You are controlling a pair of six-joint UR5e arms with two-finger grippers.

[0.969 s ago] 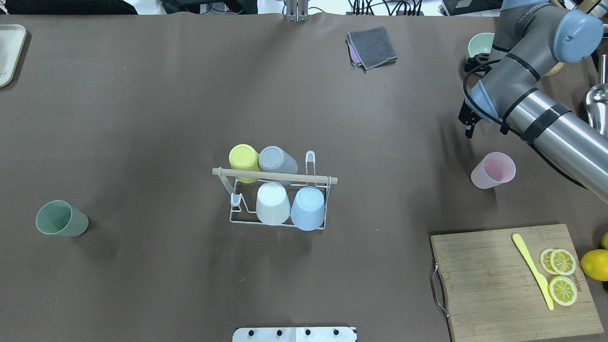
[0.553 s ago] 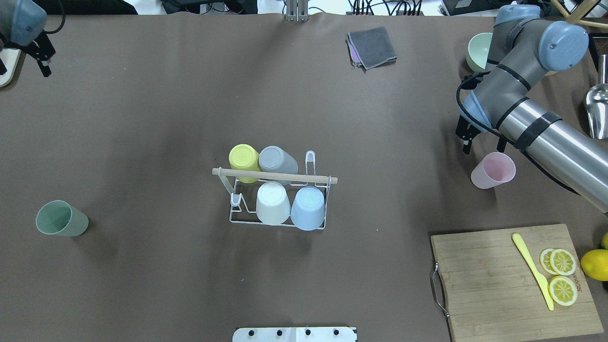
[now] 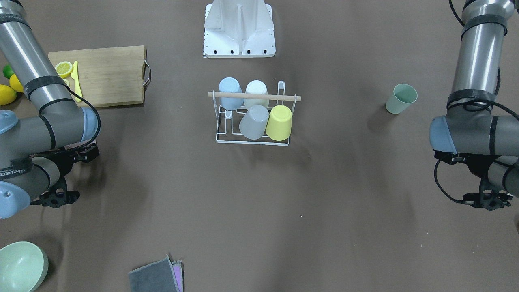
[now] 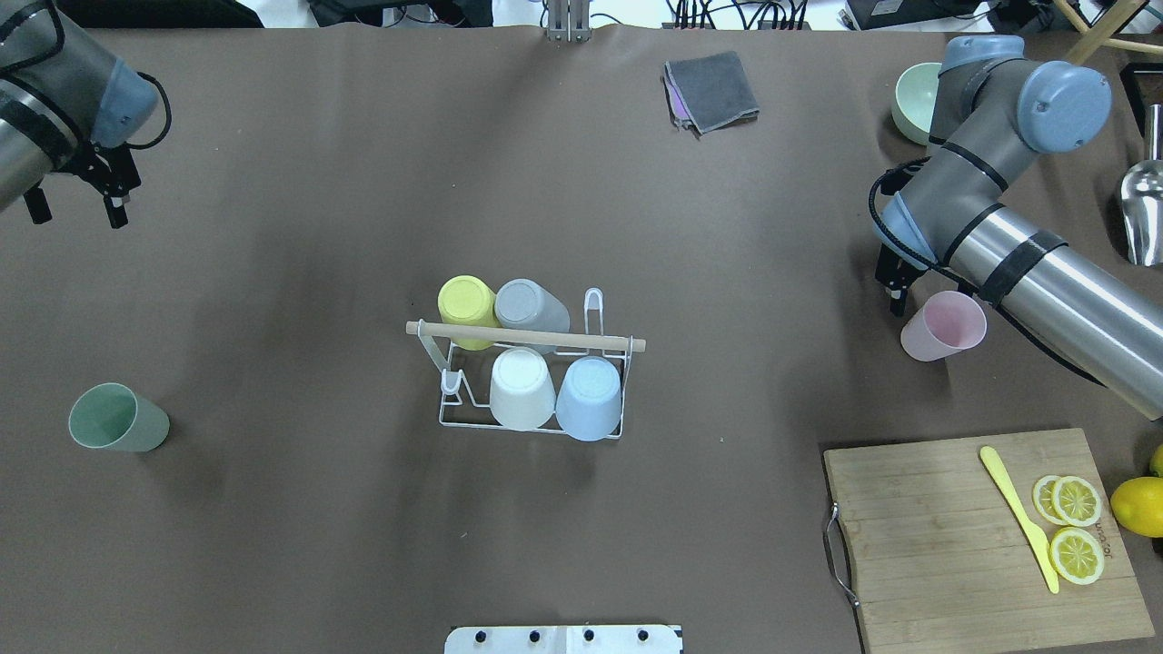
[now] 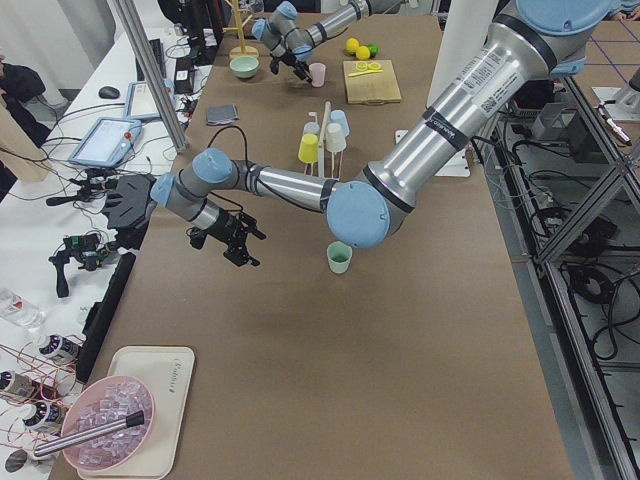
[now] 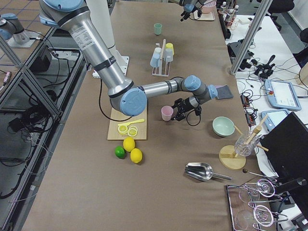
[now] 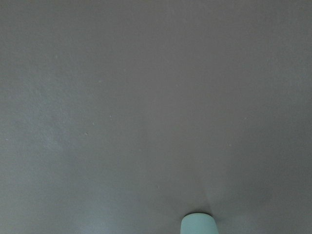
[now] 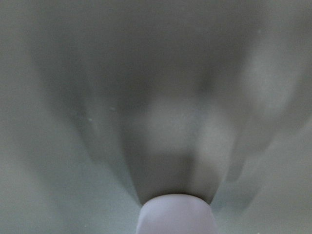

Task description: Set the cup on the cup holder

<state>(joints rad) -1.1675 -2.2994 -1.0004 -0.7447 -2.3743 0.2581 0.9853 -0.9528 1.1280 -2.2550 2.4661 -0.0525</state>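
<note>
The green cup is upright. Next, my left gripper needs to go to it and close around the sides of the cup's body (image 3: 397,104) (image 7: 199,225).
The white wire cup holder (image 4: 454,413) with a wooden rod handle stands mid-table and also shows in the front view (image 3: 253,142). It holds yellow, grey, white and blue cups upside down. A pink cup (image 4: 945,327) stands upright at the right. My right gripper (image 4: 927,292) is open, close over the cup's far side; one finger is hidden by the arm. The cup's base shows at the bottom of the right wrist view (image 8: 175,214). A green cup (image 4: 118,418) stands upright at the left. My left gripper (image 4: 77,207) is open and empty, well beyond it.
A wooden cutting board (image 4: 936,536) with lemon slices and a yellow knife lies at the near right, a lemon (image 4: 1138,505) beside it. A green bowl (image 4: 911,98), a metal scoop (image 4: 1143,204) and a grey cloth (image 4: 711,89) lie at the far side.
My right gripper has moved nearer and down to the pink cup. My left arm has come into view at the far left and moved towards the green cup.
</note>
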